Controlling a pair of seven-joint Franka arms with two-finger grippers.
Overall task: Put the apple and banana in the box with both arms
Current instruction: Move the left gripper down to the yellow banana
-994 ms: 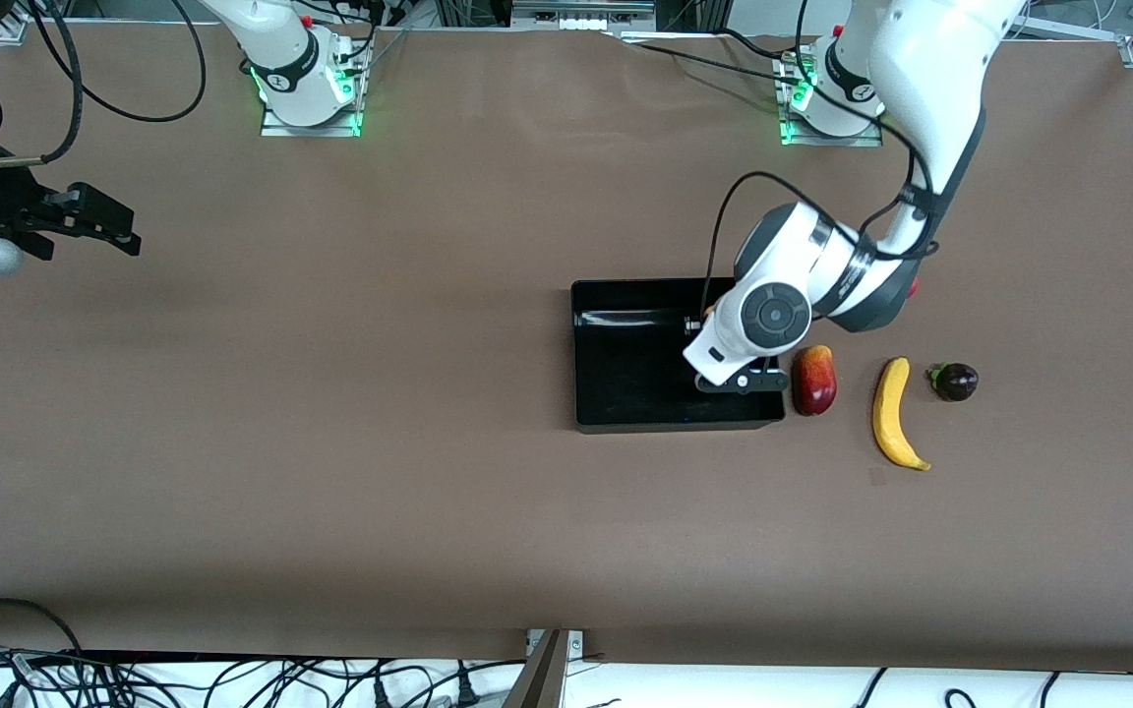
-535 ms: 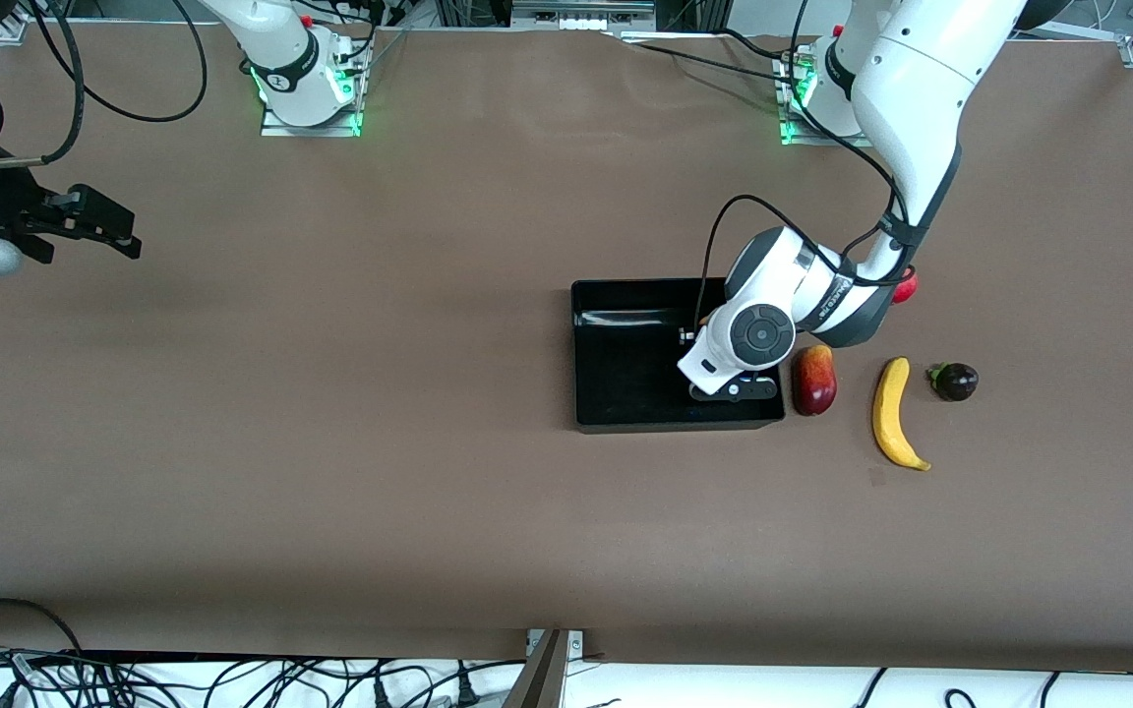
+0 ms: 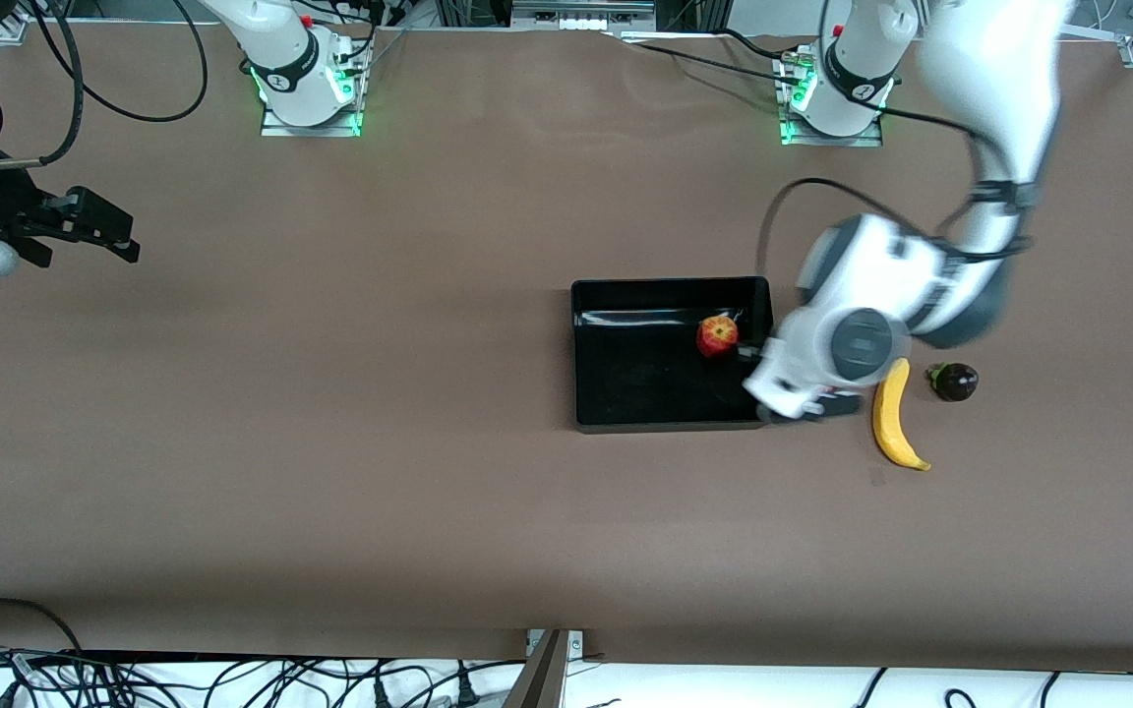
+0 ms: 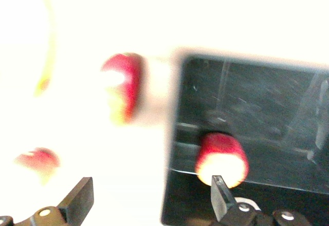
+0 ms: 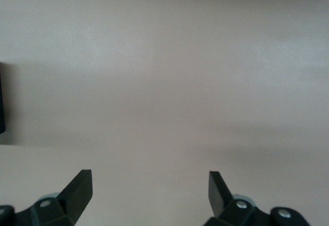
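Note:
The apple already lies in the black box. So next I need to move my left gripper to the banana's middle (image 3: 885, 415) (image 4: 48, 33) and close it there.
The apple (image 3: 718, 334), red with yellowish streaks, lies in the black box (image 3: 626, 379) near the wall toward the left arm's end; it also shows in the left wrist view (image 4: 222, 159) inside the box (image 4: 257, 97). My left gripper (image 3: 810, 407) is open and empty over the box's corner, between the box and the banana (image 3: 893, 418); in the left wrist view (image 4: 150, 184) its jaws stand wide apart. The banana lies on the table beside the box. My right gripper (image 3: 85, 231) waits open at the right arm's end, over bare table (image 5: 149, 177).
A red-yellow mango (image 4: 123, 93) lies just outside the box, hidden under the left arm in the front view. A plain red fruit (image 4: 38, 160) shows in the left wrist view. A dark purple fruit (image 3: 955, 381) lies beside the banana, toward the left arm's end.
My left arm has swung from over the box toward the mango and banana. The apple now shows lying in the box. The right arm has not moved.

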